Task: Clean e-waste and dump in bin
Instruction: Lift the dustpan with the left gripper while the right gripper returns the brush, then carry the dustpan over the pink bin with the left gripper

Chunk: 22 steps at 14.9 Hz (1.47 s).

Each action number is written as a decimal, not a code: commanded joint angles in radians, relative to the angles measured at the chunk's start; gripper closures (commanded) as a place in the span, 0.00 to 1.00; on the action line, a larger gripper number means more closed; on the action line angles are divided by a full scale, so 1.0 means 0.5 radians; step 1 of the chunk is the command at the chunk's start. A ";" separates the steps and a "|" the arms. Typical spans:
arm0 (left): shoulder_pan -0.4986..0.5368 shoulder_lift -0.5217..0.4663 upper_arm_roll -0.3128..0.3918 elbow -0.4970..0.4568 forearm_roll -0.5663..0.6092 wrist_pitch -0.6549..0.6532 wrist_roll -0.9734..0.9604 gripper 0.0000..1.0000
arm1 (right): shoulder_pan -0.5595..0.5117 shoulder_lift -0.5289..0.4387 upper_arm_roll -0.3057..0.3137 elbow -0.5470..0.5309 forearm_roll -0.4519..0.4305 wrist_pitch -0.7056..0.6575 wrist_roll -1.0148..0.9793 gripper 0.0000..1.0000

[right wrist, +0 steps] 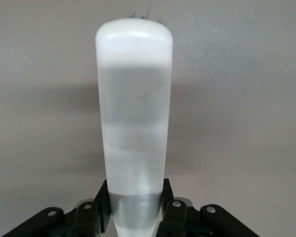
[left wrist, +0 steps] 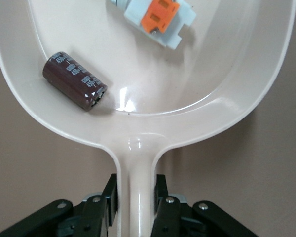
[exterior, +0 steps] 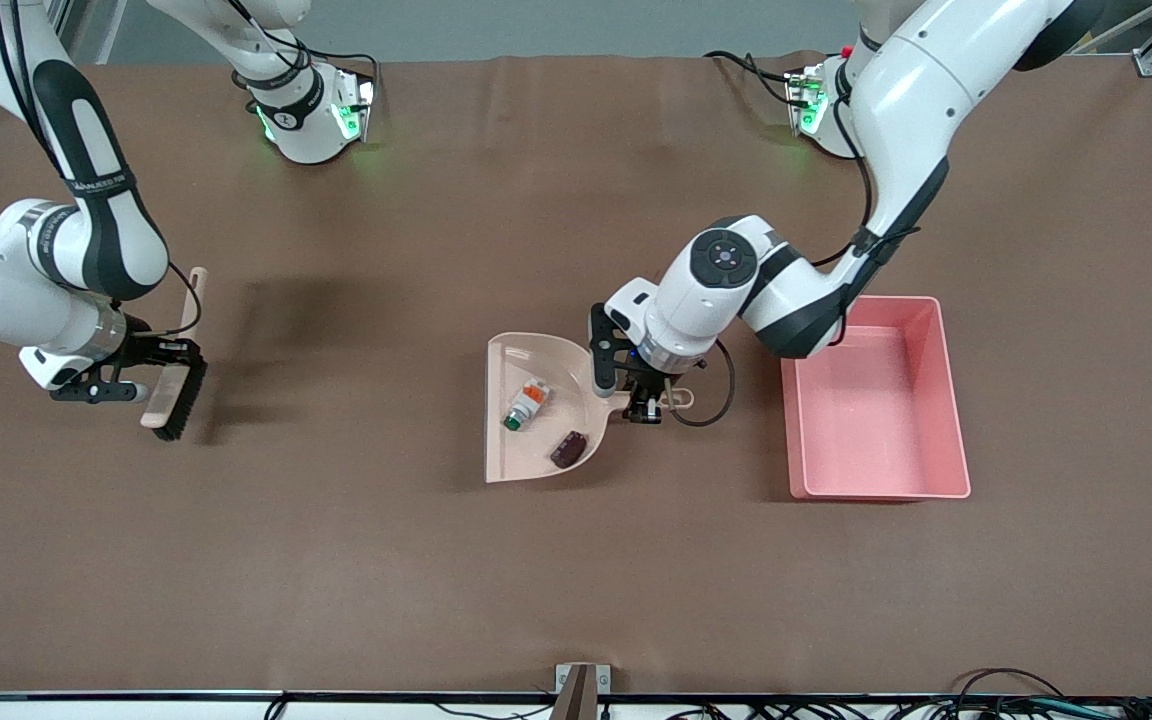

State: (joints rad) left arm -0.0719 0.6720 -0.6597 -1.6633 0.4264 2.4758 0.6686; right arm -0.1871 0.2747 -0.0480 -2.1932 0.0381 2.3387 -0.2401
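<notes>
My right gripper needs to put the brush down on the brown table cover, a bit nearer the dustpan (exterior: 211, 346).
Both pieces of e-waste lie in the beige dustpan (exterior: 526, 355): a white-grey part with a green end (exterior: 526, 404) and an orange clip (left wrist: 160, 17), and a dark maroon cylinder (exterior: 567, 449) (left wrist: 75, 81). My left gripper (exterior: 648, 400) (left wrist: 136, 202) is shut on the dustpan's handle (left wrist: 137, 168), beside the pink bin (exterior: 876, 398). My right gripper (exterior: 161, 358) (right wrist: 135, 205) is shut on the pale handle (right wrist: 134, 108) of a black-bristled brush (exterior: 176, 385), toward the right arm's end of the table.
The brown table cover (exterior: 576, 560) spreads around the dustpan and bin. A small bracket (exterior: 581, 688) sits at the table edge nearest the front camera, with cables running along that edge.
</notes>
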 commanded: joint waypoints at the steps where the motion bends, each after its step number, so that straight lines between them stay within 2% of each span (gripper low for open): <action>1: 0.226 -0.120 -0.193 -0.024 -0.037 -0.140 0.019 0.86 | -0.058 0.027 0.044 -0.031 -0.027 -0.011 -0.004 1.00; 7: 0.787 -0.252 -0.610 -0.021 -0.015 -0.567 0.074 0.86 | -0.025 0.190 0.044 -0.031 -0.027 -0.002 -0.004 0.96; 10: 1.185 -0.258 -0.867 -0.051 -0.006 -0.751 0.203 0.86 | -0.015 0.202 0.044 -0.025 -0.027 0.004 -0.020 0.95; 12: 1.410 -0.264 -0.997 -0.060 0.073 -0.858 0.273 0.86 | -0.018 0.205 0.044 -0.022 -0.027 0.001 -0.017 0.78; 15: 1.656 -0.279 -1.043 -0.094 0.086 -0.935 0.463 0.86 | -0.018 0.205 0.047 -0.022 -0.027 -0.002 -0.002 0.76; 17: 1.778 -0.383 -1.043 -0.158 0.098 -0.951 0.504 0.86 | -0.018 0.205 0.047 -0.022 -0.024 -0.008 0.008 0.73; 19: 1.892 -0.463 -1.040 -0.214 0.098 -0.954 0.558 0.86 | -0.025 0.205 0.047 -0.022 -0.024 -0.008 0.008 0.61; 22: 2.103 -0.467 -1.040 -0.254 0.107 -0.951 0.840 0.86 | -0.031 0.205 0.047 -0.022 -0.021 -0.008 0.011 0.44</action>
State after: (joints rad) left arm 0.8980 0.4864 -1.1647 -1.7530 0.4739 2.0000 1.0068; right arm -0.1892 0.3733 -0.0326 -2.1973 0.0376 2.3287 -0.2405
